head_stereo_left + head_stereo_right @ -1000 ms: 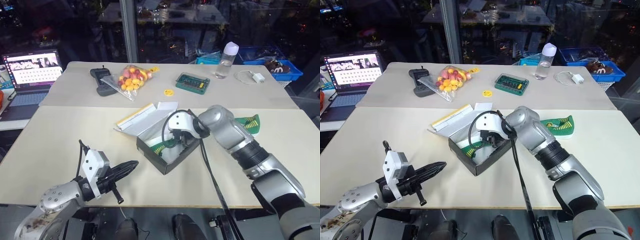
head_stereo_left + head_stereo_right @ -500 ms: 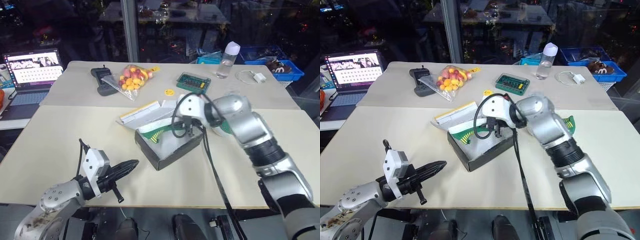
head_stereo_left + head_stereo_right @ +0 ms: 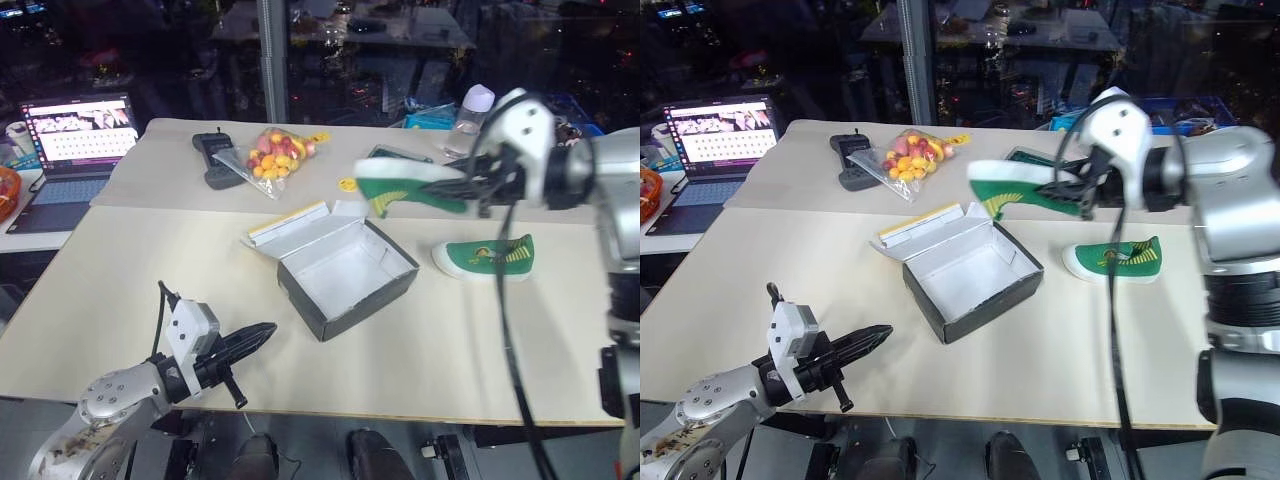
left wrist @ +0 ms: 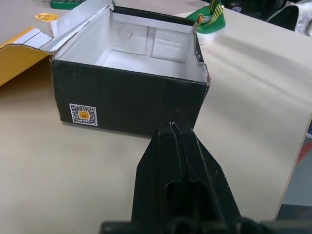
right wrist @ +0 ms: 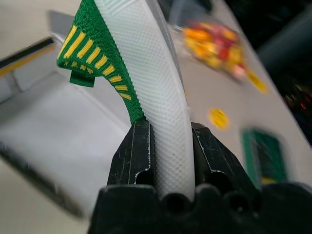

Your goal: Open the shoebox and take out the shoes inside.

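The green shoe in my right gripper needs to be let go on the table [image 3: 489,289] in front of the other green shoe.
The shoebox [image 3: 345,275] lies open in the middle of the table, its white inside bare and its yellow lid [image 3: 290,218] folded back. One green shoe [image 3: 485,257] with a white sole rests on the table to the right of the box. My right gripper [image 3: 468,186] is shut on the other green shoe [image 3: 405,188] and holds it in the air above and behind the box, sole [image 5: 156,78] pinched between the fingers [image 5: 134,156]. My left gripper [image 3: 262,333] hovers shut and empty near the front left edge, pointing at the box's dark side [image 4: 126,100].
On the far table lie a black device [image 3: 215,160], a bag of toy fruit [image 3: 270,155], a yellow disc [image 3: 347,184], a green flat case [image 3: 1025,157] and a bottle [image 3: 472,115], and a laptop [image 3: 80,130] is on a separate table at the left. A white charger [image 3: 1145,153] lies at the back right.
My right gripper has lifted the second shoe out of the box, up and to the right. The box has turned slightly. The left arm has stayed still.
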